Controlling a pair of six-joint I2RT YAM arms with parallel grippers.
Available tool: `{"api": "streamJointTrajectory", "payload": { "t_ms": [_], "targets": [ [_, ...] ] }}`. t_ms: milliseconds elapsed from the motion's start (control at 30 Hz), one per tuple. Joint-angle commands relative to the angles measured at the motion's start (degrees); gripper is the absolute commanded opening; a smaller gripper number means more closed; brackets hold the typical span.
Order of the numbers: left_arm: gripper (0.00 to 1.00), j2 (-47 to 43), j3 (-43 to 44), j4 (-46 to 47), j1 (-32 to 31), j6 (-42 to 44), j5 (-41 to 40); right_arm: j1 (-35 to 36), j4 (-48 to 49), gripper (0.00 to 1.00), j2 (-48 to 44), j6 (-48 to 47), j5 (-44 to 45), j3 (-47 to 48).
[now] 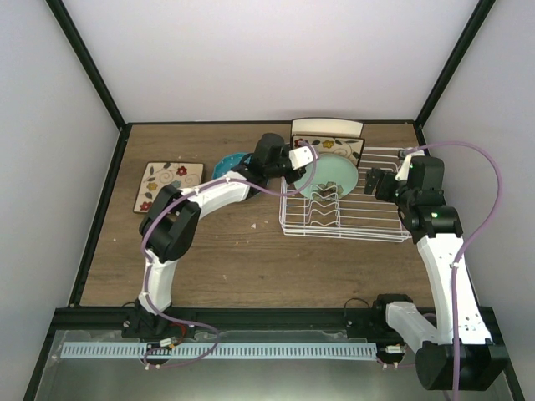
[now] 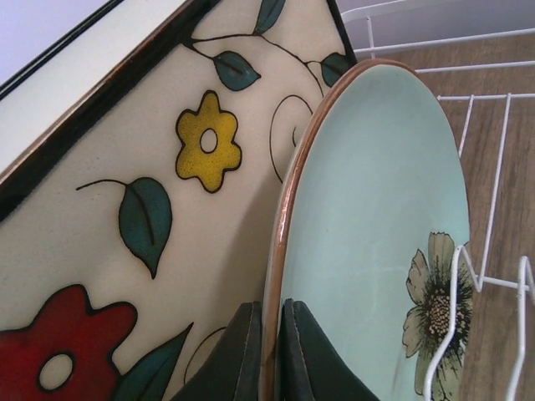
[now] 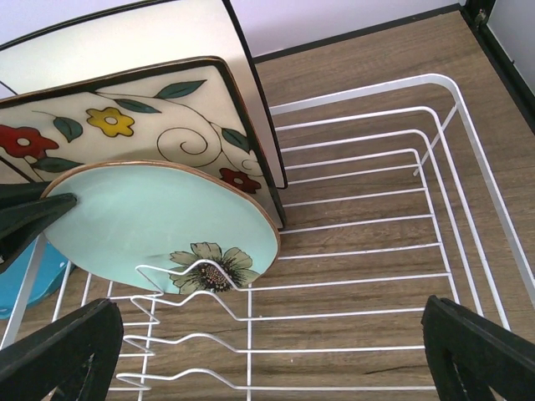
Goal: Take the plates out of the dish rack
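Note:
My left gripper needs to put the mint plate down and let go of it on the bare table [image 1: 238,251] in front of the blue plate.
The white wire dish rack [image 1: 380,219] stands at the back right. A mint green flowered plate [image 1: 333,178] leans in it. Behind it stand a square cream floral plate [image 1: 344,147] and a plain cream square plate [image 1: 326,127] with a dark rim. My left gripper [image 1: 302,159] is shut on the mint plate's left rim; in the left wrist view its fingers [image 2: 322,359] clamp the rim of the mint plate [image 2: 376,209]. My right gripper [image 1: 374,182] is open and empty over the rack's right part [image 3: 376,251]. The pink dotted plate is out of view.
A second square floral plate [image 1: 167,185] lies flat on the table at the left. A blue plate [image 1: 230,163] lies on the table by the rack's left end, partly under my left arm. The zigzag dividers [image 3: 192,313] rise in front of the mint plate.

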Motion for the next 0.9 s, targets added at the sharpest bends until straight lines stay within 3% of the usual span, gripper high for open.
{"api": "streamJointTrajectory", "payload": {
  "t_ms": [0, 400, 600, 733, 867],
  "targets": [
    [0.04, -3.6, 1.6, 1.3, -0.3, -0.2, -2.4, 0.4, 1.3, 1.0, -0.3, -0.3, 0.6, 1.6],
    [0.04, -19.3, -1.4, 3.0, -0.1, -0.4, -2.3, 0.4, 4.0, 1.0, -2.5, 4.1, -0.6, -1.5],
    [0.04, -26.5, -3.8, 9.2, 2.3, -5.4, -5.7, 0.5, 5.2, 1.0, -3.4, 5.9, -1.2, -3.2],
    [0.04, -30.8, -2.8, 12.0, 9.9, -17.0, -8.3, 0.4, 5.7, 1.0, -3.7, 6.0, -0.6, -3.8],
    [0.04, -35.1, -2.0, 11.6, 24.5, -34.3, -7.2, 0.4, 6.8, 1.0, -3.4, 6.8, -0.8, -4.5]
  ]
}}
